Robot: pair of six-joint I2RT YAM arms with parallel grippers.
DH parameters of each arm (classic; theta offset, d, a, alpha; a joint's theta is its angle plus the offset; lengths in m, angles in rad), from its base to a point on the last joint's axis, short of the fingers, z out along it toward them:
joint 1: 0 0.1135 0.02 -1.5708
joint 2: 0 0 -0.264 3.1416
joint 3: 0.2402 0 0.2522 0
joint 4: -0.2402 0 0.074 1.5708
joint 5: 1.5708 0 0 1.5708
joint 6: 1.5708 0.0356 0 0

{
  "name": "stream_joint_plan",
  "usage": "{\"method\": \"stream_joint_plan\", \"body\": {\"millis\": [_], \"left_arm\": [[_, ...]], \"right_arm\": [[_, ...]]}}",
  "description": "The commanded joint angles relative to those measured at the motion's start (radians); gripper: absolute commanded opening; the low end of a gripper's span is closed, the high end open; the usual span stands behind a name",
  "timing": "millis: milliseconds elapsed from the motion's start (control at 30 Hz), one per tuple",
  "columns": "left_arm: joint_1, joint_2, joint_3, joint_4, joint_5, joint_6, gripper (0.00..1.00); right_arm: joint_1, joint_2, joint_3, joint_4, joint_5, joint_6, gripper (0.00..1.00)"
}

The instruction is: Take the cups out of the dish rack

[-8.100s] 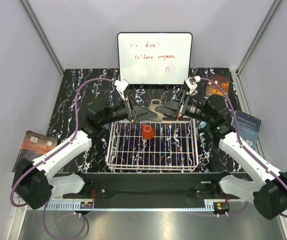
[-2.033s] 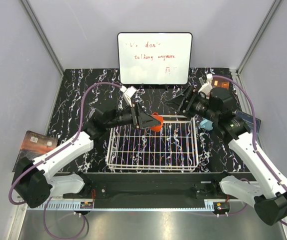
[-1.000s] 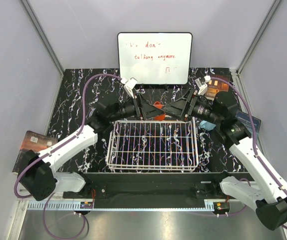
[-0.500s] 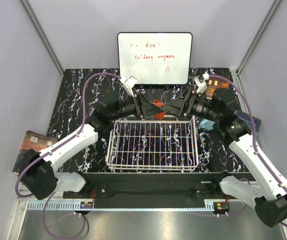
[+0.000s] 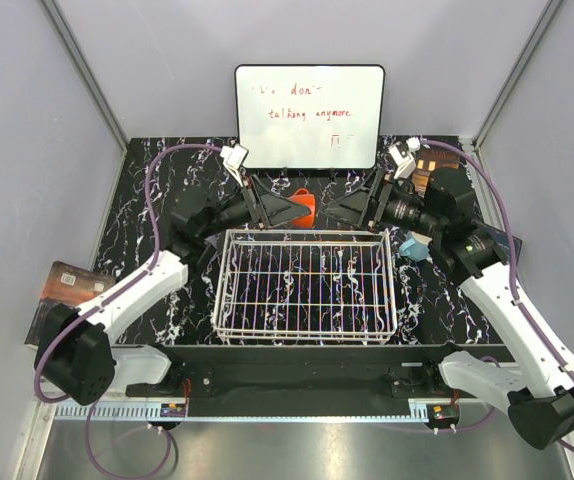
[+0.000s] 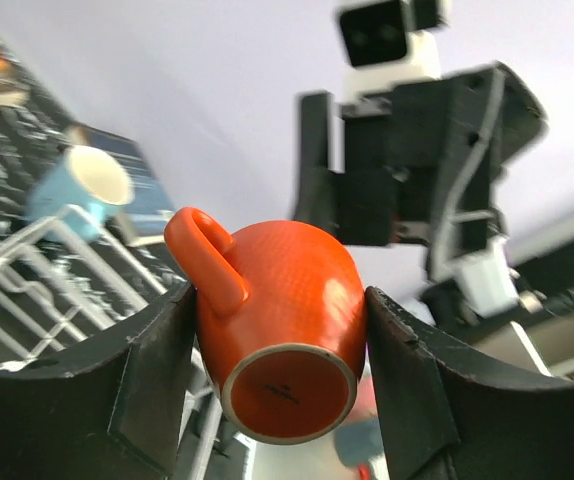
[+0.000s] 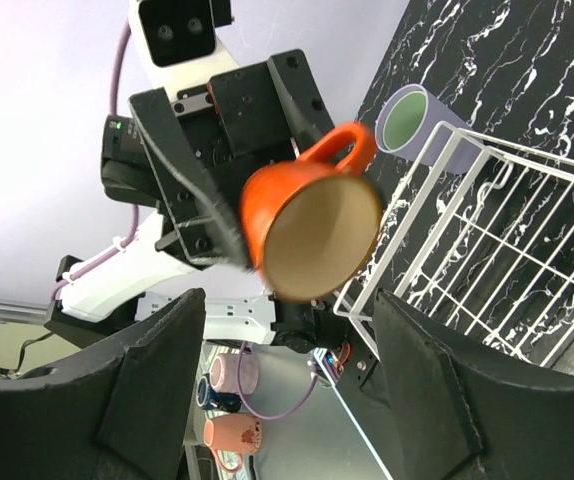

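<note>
The red-orange cup has its sides in my left gripper and its opening toward my right gripper, so my right gripper needs to pinch the cup's rim (image 7: 280, 286).
The small red-orange cup (image 5: 304, 204) hangs tilted in the air behind the dish rack's far edge, with my left gripper (image 5: 297, 208) shut on its sides. In the left wrist view the cup's (image 6: 285, 320) base faces the camera between the two fingers. My right gripper (image 5: 345, 211) stands open a short way to the cup's right, facing its mouth (image 7: 317, 240) without touching it. The white wire dish rack (image 5: 305, 322) holds no cups. A light blue mug (image 5: 414, 246) lies beside the rack's right end. A lavender tumbler (image 7: 414, 124) lies outside a rack corner.
A whiteboard (image 5: 309, 115) with red writing stands at the back. Flat cards lie at the left (image 5: 67, 287), right (image 5: 494, 246) and back right (image 5: 433, 172) of the black marbled table (image 5: 167, 170). Both arms lean in over the rack's far side.
My left gripper has drawn back to the left with the red-orange cup. The right gripper has stayed nearly in place, so a gap has opened between it and the cup.
</note>
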Motion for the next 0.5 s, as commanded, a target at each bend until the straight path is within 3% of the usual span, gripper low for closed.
{"method": "stream_joint_plan", "body": {"millis": [0, 100, 467], "left_arm": [[-0.003, 0.049, -0.019, 0.343, 0.125, -0.178, 0.00], [-0.004, 0.074, -0.028, 0.413, 0.149, -0.240, 0.00], [-0.019, 0.071, -0.051, 0.388, 0.152, -0.211, 0.00]], "right_arm": [[0.003, 0.007, 0.001, 0.091, -0.036, 0.024, 0.75], [0.003, 0.011, 0.002, 0.104, -0.035, 0.030, 0.76], [0.003, 0.065, -0.004, 0.199, -0.084, 0.087, 0.73]]}}
